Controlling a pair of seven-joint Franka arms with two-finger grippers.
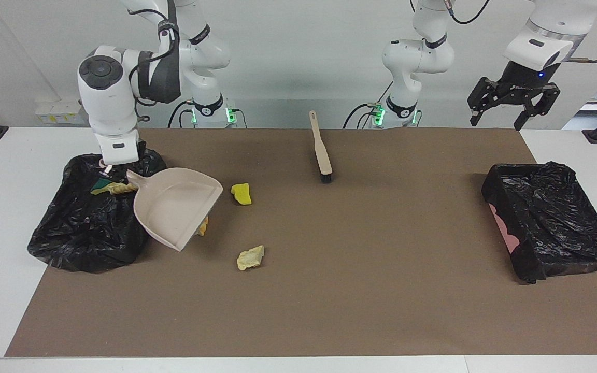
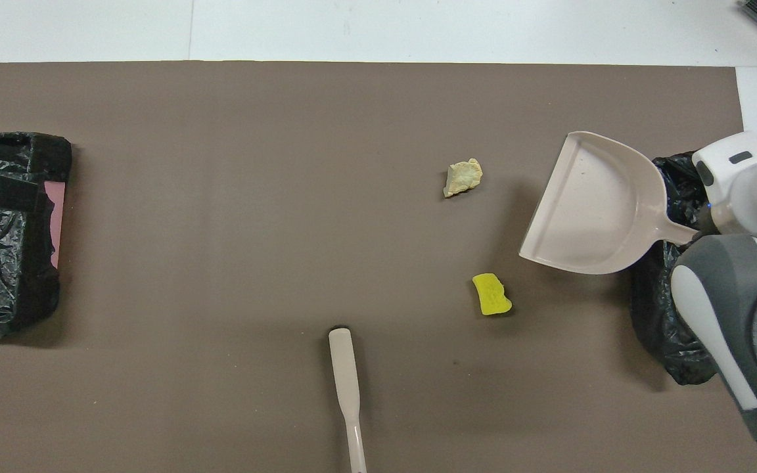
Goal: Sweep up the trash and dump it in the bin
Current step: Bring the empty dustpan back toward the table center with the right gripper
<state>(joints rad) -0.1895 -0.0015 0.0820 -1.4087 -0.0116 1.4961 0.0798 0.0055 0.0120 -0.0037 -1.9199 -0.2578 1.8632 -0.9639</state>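
My right gripper is to release the beige dustpan on the mat [image 2: 378, 193]. It will set it beyond the beige brush, beside the tan lump.
My right gripper [image 1: 108, 172] is shut on the handle of the beige dustpan [image 1: 174, 207], which hangs tilted beside the black-bagged bin [image 1: 81, 233] at the right arm's end. The pan [image 2: 589, 210] covers the orange-brown bread lump, of which only an edge [image 1: 203, 226] shows. A yellow sponge chunk [image 1: 241, 194] [image 2: 491, 294] and a tan lump [image 1: 250, 257] [image 2: 462, 177] lie on the mat beside the pan. Some trash [image 1: 107, 187] lies in the bin. The beige brush [image 1: 321, 150] [image 2: 344, 374] lies mid-table, near the robots. My left gripper [image 1: 511, 101] waits open, up in the air.
A second black-lined tray [image 1: 552, 223] [image 2: 4, 230] with a pink edge stands at the left arm's end of the brown mat [image 1: 355, 269]. White table shows around the mat.
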